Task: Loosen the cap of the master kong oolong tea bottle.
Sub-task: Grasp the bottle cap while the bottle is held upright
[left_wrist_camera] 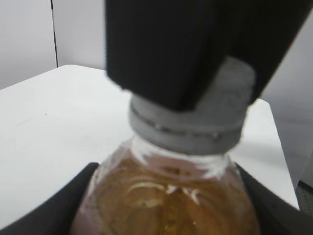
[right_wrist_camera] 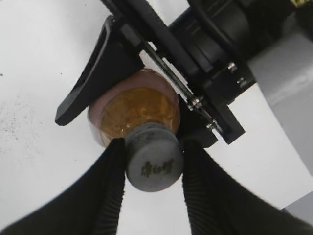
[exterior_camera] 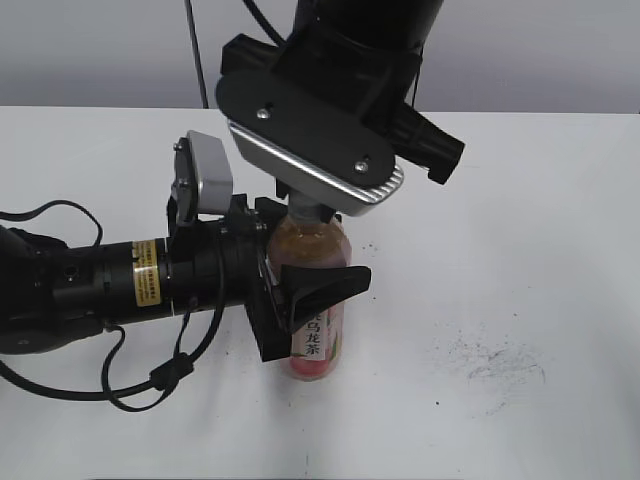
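Observation:
The grey cap still sits on the bottle's neck and my right gripper is far round its twist, so I will open, turn back the wrist and regrip the cap [right_wrist_camera: 154, 159].
The master kong oolong tea bottle [exterior_camera: 318, 300] stands upright mid-table, amber tea above a pink label with a white strip. My left gripper [exterior_camera: 300, 290] comes in level from the left and is shut on the bottle's body; its black fingers [left_wrist_camera: 46, 208] hug both sides of the bottle's shoulder [left_wrist_camera: 166, 196]. From above, my right gripper [right_wrist_camera: 152, 152] is shut on the grey cap [right_wrist_camera: 153, 156], its ribbed pads pressing each side. A dark logo shows on the cap's top. In the left wrist view the cap [left_wrist_camera: 188, 122] sits half under the right gripper's black fingers [left_wrist_camera: 161, 49].
The white table [exterior_camera: 520, 220] spreads all round, with dark smudge marks [exterior_camera: 490, 355] to the bottle's right. The left arm's black cables [exterior_camera: 130, 385] loop over the front left of the table. A grey wall rises behind the far edge.

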### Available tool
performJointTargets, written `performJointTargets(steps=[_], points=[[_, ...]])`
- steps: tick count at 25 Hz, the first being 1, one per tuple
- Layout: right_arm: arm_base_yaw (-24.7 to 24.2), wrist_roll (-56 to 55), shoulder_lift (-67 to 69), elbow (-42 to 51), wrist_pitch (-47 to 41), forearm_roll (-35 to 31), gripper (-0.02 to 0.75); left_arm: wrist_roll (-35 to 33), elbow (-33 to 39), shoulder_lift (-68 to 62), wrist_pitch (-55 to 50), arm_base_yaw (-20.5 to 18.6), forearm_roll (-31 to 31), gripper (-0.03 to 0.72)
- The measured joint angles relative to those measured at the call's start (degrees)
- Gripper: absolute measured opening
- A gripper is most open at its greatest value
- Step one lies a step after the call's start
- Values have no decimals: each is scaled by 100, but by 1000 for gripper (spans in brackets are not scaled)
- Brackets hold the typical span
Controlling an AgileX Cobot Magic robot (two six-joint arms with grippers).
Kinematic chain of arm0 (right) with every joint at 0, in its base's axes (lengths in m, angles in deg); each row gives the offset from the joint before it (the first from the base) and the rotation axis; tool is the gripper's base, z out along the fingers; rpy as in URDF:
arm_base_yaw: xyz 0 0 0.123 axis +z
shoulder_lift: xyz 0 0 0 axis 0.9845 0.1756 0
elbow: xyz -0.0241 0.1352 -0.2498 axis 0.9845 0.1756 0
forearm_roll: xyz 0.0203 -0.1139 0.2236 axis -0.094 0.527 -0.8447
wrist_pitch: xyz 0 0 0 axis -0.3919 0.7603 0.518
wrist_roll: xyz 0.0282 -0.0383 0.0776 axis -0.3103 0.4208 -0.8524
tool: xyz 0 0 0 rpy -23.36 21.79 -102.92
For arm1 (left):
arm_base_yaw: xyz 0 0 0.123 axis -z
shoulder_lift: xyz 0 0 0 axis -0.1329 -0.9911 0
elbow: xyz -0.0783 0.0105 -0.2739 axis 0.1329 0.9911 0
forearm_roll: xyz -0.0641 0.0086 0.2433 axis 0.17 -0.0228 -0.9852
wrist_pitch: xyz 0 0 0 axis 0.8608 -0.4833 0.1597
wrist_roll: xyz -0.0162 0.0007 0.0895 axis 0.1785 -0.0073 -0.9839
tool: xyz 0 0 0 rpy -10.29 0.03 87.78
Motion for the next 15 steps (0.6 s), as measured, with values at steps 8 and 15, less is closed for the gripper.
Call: performJointTargets(steps=[8, 15], points=[[11, -3194, -5, 0, 0, 53, 393, -16, 0, 0, 17, 0, -56, 446], [11, -8133, -5, 0, 0, 141, 542, -23, 0, 0, 24, 0, -67, 446]])
